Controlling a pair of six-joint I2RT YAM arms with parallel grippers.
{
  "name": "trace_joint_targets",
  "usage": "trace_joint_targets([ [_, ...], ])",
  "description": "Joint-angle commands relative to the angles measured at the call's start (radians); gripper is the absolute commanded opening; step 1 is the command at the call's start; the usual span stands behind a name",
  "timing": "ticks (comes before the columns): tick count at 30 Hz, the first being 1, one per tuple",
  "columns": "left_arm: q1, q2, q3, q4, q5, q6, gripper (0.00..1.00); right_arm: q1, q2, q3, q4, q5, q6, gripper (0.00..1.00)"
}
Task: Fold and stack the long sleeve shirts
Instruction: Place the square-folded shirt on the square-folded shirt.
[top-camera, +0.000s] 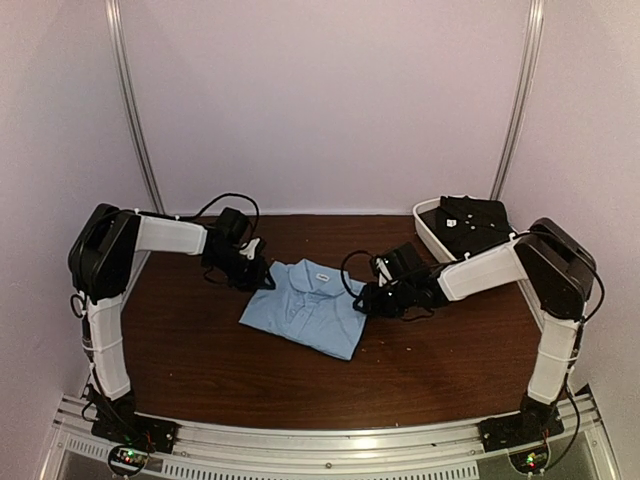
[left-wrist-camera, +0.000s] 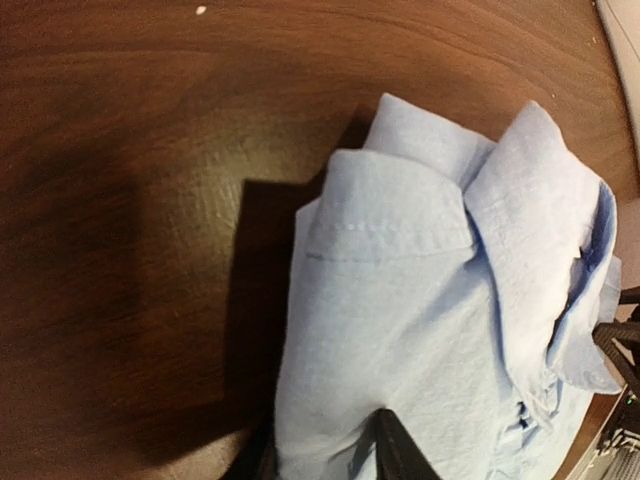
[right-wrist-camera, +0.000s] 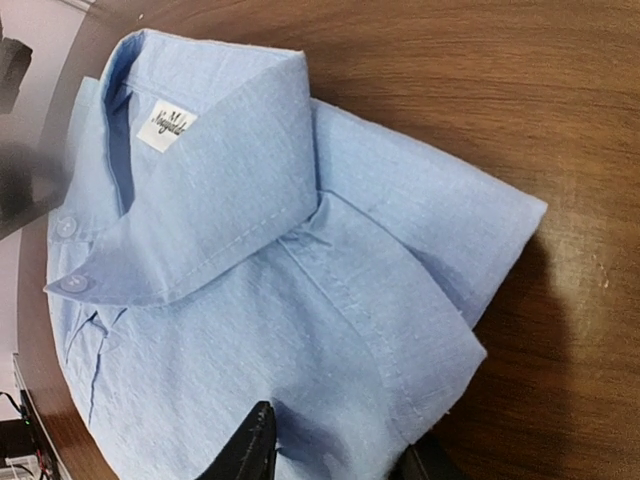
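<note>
The shirt's front edge slants, so next my left gripper straightens it, then grabs its side farther from its collar (top-camera: 254, 308) before sliding it away.
A folded light blue long sleeve shirt (top-camera: 310, 305) lies collar-up in the middle of the brown table. My left gripper (top-camera: 262, 272) is at its back left corner. In the left wrist view (left-wrist-camera: 325, 440) one dark finger (left-wrist-camera: 395, 450) presses on top of the cloth (left-wrist-camera: 420, 300), the other sits at the fold's outer edge, and the cloth bunches between them. My right gripper (top-camera: 365, 298) holds the shirt's right side. In the right wrist view (right-wrist-camera: 340, 435) its jaws pinch the folded side edge of the shirt (right-wrist-camera: 260, 300), below the shoulder.
A white oval tub (top-camera: 428, 232) stands at the back right with a black buttoned shirt (top-camera: 470, 225) in it. Bare dark wood table (top-camera: 200, 350) lies in front of the shirt. Pale walls close off the back and sides.
</note>
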Motion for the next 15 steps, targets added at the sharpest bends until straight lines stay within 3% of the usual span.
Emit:
trace_joint_targets([
  [1,-0.016,-0.067,-0.021,0.033,0.012,-0.055,0.23,0.013,0.025,0.053,0.006,-0.022,-0.01,0.31],
  [6,-0.024,-0.194,-0.082,0.031,-0.063,-0.108,0.07,0.017,0.026,0.099,-0.018,-0.021,-0.024,0.12],
  [15,-0.002,-0.318,-0.257,0.001,-0.213,-0.132,0.0,0.03,0.055,0.156,-0.041,-0.031,-0.038,0.13],
])
